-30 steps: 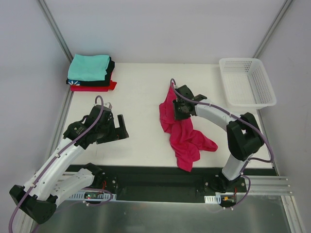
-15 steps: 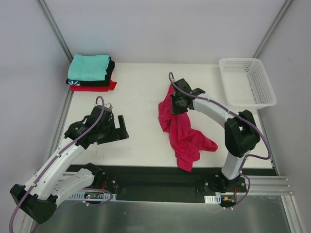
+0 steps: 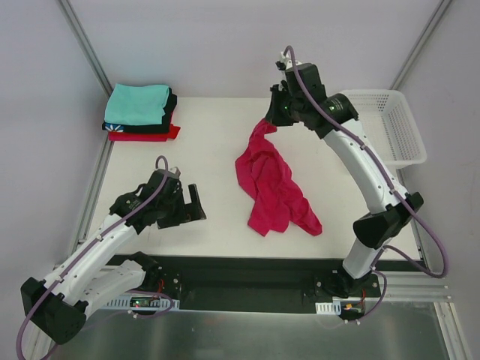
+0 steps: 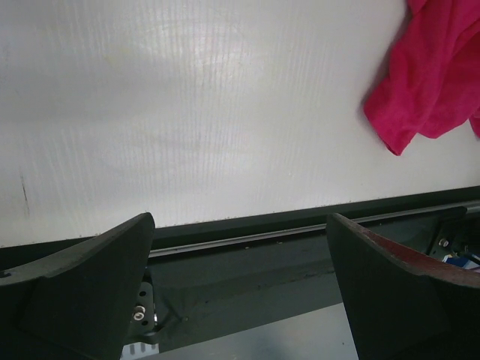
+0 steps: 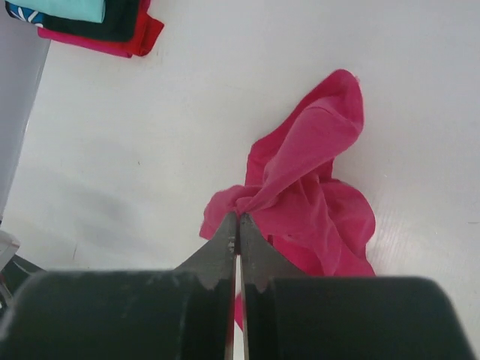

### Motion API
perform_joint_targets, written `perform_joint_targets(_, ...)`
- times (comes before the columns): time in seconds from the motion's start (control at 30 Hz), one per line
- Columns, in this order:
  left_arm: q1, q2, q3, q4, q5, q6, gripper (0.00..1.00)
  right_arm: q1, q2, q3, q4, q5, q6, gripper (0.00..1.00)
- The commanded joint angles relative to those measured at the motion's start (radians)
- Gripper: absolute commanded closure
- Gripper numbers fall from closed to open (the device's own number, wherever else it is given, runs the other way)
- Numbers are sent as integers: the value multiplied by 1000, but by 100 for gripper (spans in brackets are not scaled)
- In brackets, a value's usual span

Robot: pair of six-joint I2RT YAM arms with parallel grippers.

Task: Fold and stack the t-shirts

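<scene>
My left gripper should next grab the front corner (image 3: pixel 262 233) (image 4: pixel 396 150) of the crimson-pink t-shirt, the one lying nearest that gripper, by the table's dark front rail.
A crumpled crimson-pink t-shirt (image 3: pixel 268 184) hangs by one edge from my right gripper (image 3: pixel 274 118), which is raised high over the back of the table and shut on the cloth. Its lower part still lies on the table. In the right wrist view the closed fingertips (image 5: pixel 238 217) pinch a fold of the crimson-pink t-shirt (image 5: pixel 315 195). A stack of folded t-shirts (image 3: pixel 139 111), teal on top of black and red, sits at the back left corner. My left gripper (image 3: pixel 187 204) hovers open and empty at the front left, and the crimson-pink t-shirt (image 4: pixel 431 71) shows at the upper right of its wrist view.
A white mesh basket (image 3: pixel 380 126) stands at the back right. The table's dark front rail (image 4: pixel 262 232) runs just under the left gripper. The folded stack (image 5: pixel 90 22) shows at the top left of the right wrist view.
My right gripper closed on the crimson-pink t-shirt and rose up and back, lifting one edge so the cloth stretches out. The left gripper shifted slightly right and forward.
</scene>
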Motion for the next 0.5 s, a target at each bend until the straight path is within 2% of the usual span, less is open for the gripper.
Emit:
perform_joint_targets(0.0,-12,-13,6,30,21,-21,1,-4,-42,-75,-90,-18,-12,99)
perform_joint_targets(0.13,-12,-14,8,30,25,-18,1,-4,-97,-248,-2,-18,13,99)
perform_joint_targets(0.2,-13,-8,9,30,27,-20,1,-5,-96,-233,-5,-15,13,99)
perform_joint_targets(0.33,-30,16,12,44,19,-42,1,-5,-65,-94,-55,20,-5,99)
perform_joint_targets(0.47,-143,70,-9,136,-23,-111,1,-17,-26,102,-88,32,-30,99)
